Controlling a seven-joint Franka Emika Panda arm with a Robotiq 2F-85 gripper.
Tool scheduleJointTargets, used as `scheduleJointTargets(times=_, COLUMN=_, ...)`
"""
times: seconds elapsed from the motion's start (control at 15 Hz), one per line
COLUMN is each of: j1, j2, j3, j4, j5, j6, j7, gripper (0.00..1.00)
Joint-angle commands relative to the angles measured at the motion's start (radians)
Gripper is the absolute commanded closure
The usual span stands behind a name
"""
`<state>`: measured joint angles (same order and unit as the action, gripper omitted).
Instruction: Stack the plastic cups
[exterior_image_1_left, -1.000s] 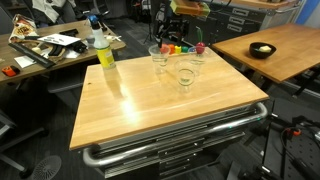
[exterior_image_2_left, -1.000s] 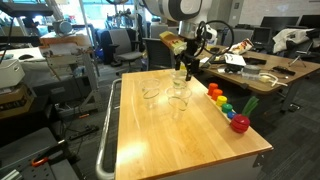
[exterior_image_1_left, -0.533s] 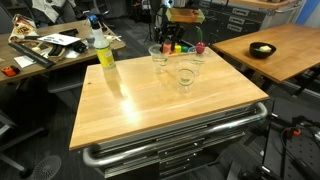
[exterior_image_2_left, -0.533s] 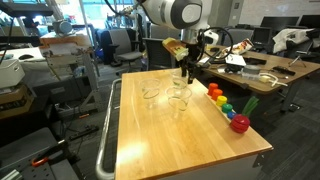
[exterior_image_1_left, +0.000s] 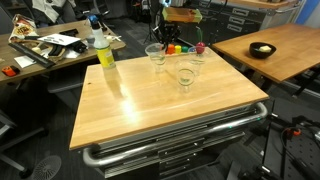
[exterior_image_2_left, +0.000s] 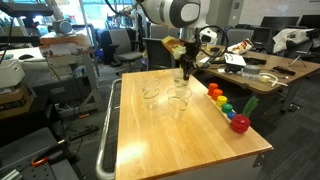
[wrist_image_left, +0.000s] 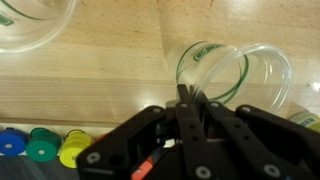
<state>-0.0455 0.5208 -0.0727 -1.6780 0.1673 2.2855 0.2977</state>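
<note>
Next, I release the clear plastic cup inside the standing cup (exterior_image_1_left: 188, 71) (wrist_image_left: 32, 18) that is nearest the front edge of the table with my gripper.
My gripper (wrist_image_left: 189, 97) is shut on the near rim wall of a clear plastic cup (wrist_image_left: 232, 74), which shows tilted in the wrist view with its mouth towards the camera. In both exterior views the gripper (exterior_image_1_left: 163, 42) (exterior_image_2_left: 183, 71) hangs over the far part of the wooden table with that cup (exterior_image_1_left: 154, 53) (exterior_image_2_left: 181, 80) under its fingers. Two more clear cups (exterior_image_2_left: 151, 95) (exterior_image_2_left: 178, 98) stand nearer the table's middle. The wrist view shows another cup (wrist_image_left: 30, 25) at the top left corner.
A row of small coloured blocks (exterior_image_2_left: 222, 102) (wrist_image_left: 40, 147) lies along one table edge beside the cups, ending at a red object (exterior_image_2_left: 240, 123). A bottle with a yellow label (exterior_image_1_left: 103, 50) stands at a far corner. A second table holds a black bowl (exterior_image_1_left: 262, 50).
The jaws have closed from wide open onto the cup's rim. The gripped cup has shifted slightly to the left in an exterior view.
</note>
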Motion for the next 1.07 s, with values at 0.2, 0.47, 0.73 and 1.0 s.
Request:
scheduleJointTargets(times=0.2, j1=-0.027, j2=-0.061, j3=0.020, j4=0.011, j5=0.088, j6=-0.048, j7=0.001, gripper=0.98)
scheduleJointTargets(times=0.47, j1=-0.046, j2=-0.188, j3=0.033, j4=-0.037, j5=0.165, j6=-0.070, j7=-0.037, gripper=0.98)
scheduleJointTargets(times=0.73, j1=-0.044, j2=-0.359, j3=0.020, j4=-0.165, j5=0.179, j6=-0.069, j7=-0.069, gripper=0.98)
scheduleJointTargets(times=1.0, j1=-0.039, j2=-0.521, j3=0.009, j4=-0.333, j5=0.174, j6=-0.121, j7=-0.102, gripper=0.98)
